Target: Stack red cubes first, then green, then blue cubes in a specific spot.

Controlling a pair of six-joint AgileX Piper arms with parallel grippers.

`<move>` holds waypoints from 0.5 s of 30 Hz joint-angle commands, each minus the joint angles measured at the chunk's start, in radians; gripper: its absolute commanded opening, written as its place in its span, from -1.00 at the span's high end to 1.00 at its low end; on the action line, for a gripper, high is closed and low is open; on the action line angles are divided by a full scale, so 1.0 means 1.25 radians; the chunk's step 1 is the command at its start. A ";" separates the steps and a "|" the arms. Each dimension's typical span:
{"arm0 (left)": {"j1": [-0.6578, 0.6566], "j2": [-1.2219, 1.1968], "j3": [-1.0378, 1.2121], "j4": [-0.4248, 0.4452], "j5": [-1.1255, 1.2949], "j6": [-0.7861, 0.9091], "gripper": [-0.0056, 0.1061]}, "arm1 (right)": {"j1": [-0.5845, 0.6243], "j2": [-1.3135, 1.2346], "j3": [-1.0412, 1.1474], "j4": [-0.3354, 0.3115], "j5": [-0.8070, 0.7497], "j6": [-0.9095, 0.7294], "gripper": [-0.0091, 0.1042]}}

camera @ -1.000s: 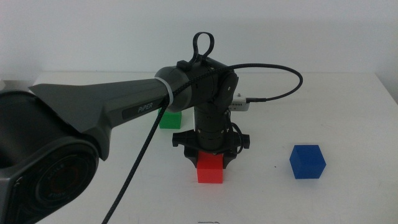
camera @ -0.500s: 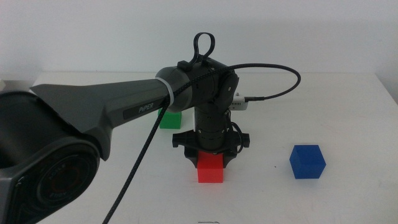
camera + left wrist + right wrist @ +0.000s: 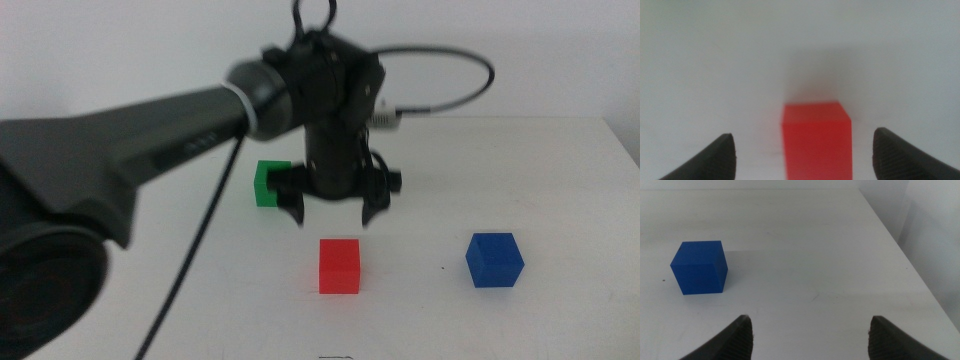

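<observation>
The robot's left gripper needs to next move to the upper part of the green cube point(image 3: 263, 176) and close there, since green goes on top of red.
The red cube point(image 3: 339, 266) stands alone on the white table in the middle view. It also shows in the left wrist view point(image 3: 816, 140), on the table between the jaws and below them. My left gripper point(image 3: 334, 220) is open and empty, a little above and behind the red cube. The green cube point(image 3: 268, 184) sits behind the gripper to the left, partly hidden by it. The blue cube point(image 3: 494, 260) sits to the right, also in the right wrist view point(image 3: 699, 267). My right gripper point(image 3: 807, 335) is open and empty, out of the middle view.
A black cable point(image 3: 455, 55) loops from the left wrist toward the back. The table's right edge point(image 3: 900, 250) runs beside the right gripper. Bare white tabletop point(image 3: 420, 310) lies in front of the cubes.
My left gripper has let go of the red cube and risen above it, moving slightly back. The red cube stays where it was set.
</observation>
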 commanded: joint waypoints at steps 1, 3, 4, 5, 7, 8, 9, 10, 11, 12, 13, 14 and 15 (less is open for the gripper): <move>-0.001 -0.089 -0.041 0.069 0.046 -0.005 -0.78 | -0.005 -0.018 -0.011 -0.012 -0.058 -0.010 -0.21; 0.012 -0.107 -0.047 0.094 0.052 0.020 -0.78 | -0.005 -0.018 -0.011 -0.012 -0.058 -0.010 -0.21; 0.026 -0.115 -0.048 0.085 0.052 0.045 -0.78 | -0.005 -0.018 -0.011 -0.012 -0.058 -0.010 -0.21; 0.043 -0.117 -0.048 0.072 0.051 0.072 -0.77 | -0.005 -0.018 -0.011 -0.012 -0.058 -0.010 -0.21; 0.081 -0.118 -0.051 0.040 0.047 0.112 -0.75 | -0.005 -0.018 -0.011 -0.012 -0.058 -0.010 -0.21; 0.102 -0.114 -0.055 0.020 0.044 0.130 -0.74 | -0.005 -0.018 -0.011 -0.012 -0.058 -0.010 -0.21; 0.121 -0.111 -0.055 0.006 0.036 0.142 -0.73 | -0.005 -0.018 -0.011 -0.012 -0.058 -0.010 -0.21; 0.143 -0.104 -0.055 -0.009 0.024 0.153 -0.73 | -0.005 -0.018 -0.011 -0.012 -0.058 -0.010 -0.21; 0.163 -0.099 -0.055 -0.026 0.008 0.165 -0.73 | -0.005 -0.018 -0.011 -0.012 -0.058 -0.010 -0.21; 0.182 -0.092 -0.055 -0.036 -0.005 0.181 -0.73 | -0.005 -0.018 -0.011 -0.012 -0.058 -0.010 -0.21; 0.199 -0.086 -0.055 -0.054 -0.021 0.202 -0.73 | -0.005 -0.018 -0.011 -0.012 -0.058 -0.010 -0.21; 0.215 -0.076 -0.055 -0.069 -0.034 0.225 -0.73 | -0.005 -0.018 -0.011 -0.012 -0.058 -0.010 -0.21; 0.226 -0.071 -0.055 -0.083 -0.046 0.244 -0.73 | -0.005 -0.018 -0.011 -0.012 -0.058 -0.010 -0.21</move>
